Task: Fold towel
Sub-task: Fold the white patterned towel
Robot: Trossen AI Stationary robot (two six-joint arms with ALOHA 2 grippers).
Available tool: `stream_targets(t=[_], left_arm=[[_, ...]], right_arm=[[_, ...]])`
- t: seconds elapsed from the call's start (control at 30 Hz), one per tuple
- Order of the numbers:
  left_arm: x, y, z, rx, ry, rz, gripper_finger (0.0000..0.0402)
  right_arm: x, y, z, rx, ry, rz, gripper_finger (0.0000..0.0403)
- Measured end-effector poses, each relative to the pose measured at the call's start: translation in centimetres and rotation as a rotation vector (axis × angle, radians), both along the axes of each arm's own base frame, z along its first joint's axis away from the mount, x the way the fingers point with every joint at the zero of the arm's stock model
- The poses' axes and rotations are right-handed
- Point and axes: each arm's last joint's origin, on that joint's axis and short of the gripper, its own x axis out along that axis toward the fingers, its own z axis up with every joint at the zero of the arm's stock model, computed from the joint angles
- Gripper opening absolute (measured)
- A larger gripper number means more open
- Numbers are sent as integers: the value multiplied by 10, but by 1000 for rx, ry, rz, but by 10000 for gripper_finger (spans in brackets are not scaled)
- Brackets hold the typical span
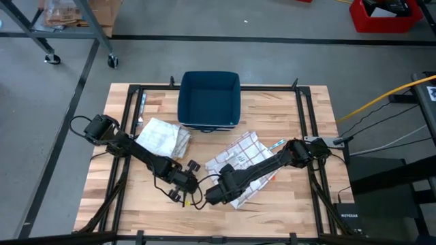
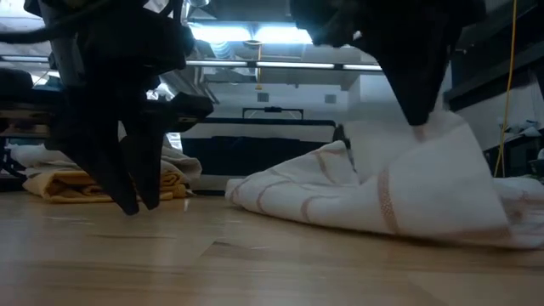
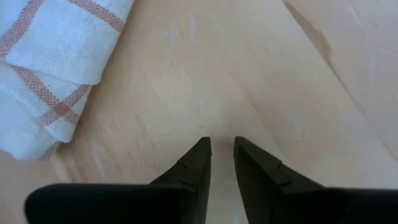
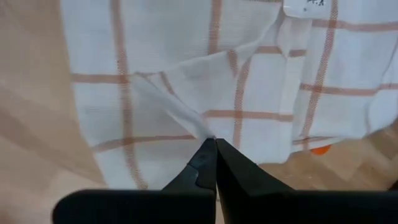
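Observation:
The robot's right gripper bunches up the slanted fold of the towel, so it should let go and take the towel's near edge (image 1: 236, 205) while the left gripper secures the towel's side.
A white towel with red checks (image 1: 244, 158) lies crumpled on the wooden table, right of centre. My right gripper (image 1: 215, 193) is over the towel's near-left part and is shut on it (image 4: 211, 142). In the low view it pulls the towel (image 2: 382, 200) up into a peak while the rest lies on the table. My left gripper (image 1: 184, 182) hovers just left of it over bare wood, its fingers (image 3: 222, 148) a narrow gap apart and holding nothing. The towel's corner (image 3: 43, 62) is close by. My right gripper pinches a raised ridge of the towel (image 4: 198, 127) between its two fingers, near the towel's near-left edge. It comes from above, slanting down. The cloth rises to a peak under the fingers (image 2: 422, 119). The towel's other parts rest on the table.
A dark blue bin (image 1: 208, 101) stands at the table's far middle. A stack of folded towels (image 1: 162, 136) lies left of centre, behind my left gripper (image 2: 93, 183). A small orange object (image 4: 319, 149) peeks out from under the towel. Bare wood lies along the near edge.

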Motion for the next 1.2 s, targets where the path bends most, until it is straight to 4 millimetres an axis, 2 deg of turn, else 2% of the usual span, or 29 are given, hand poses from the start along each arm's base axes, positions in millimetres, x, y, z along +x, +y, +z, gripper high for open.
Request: stream_targets(t=[0.23, 0.47, 0.63, 0.73, 1.0, 1.1, 1.2], left_arm=[[3, -5, 3, -25, -56, -13, 62], [18, -19, 28, -78, -346, -121, 62], [28, -12, 39, -7, -478, -118, 62], [32, -3, 38, 30, -485, -118, 62], [44, 23, 28, 96, -455, -84, 62], [49, 34, 18, 83, -416, -38, 62], [53, 43, 7, 38, -367, 5, 62]], right_arm=[[-7, 1, -20, 71, 123, -11, 7], [-19, 13, -31, 114, 200, -28, 7], [-23, 20, -31, 113, 203, -17, 11], [-23, 21, -31, 126, 213, -19, 35], [-23, 21, -32, 114, 214, -62, 151], [-23, 21, -31, 84, 207, -178, 168], [-21, 22, -26, 101, 193, -210, 164]])
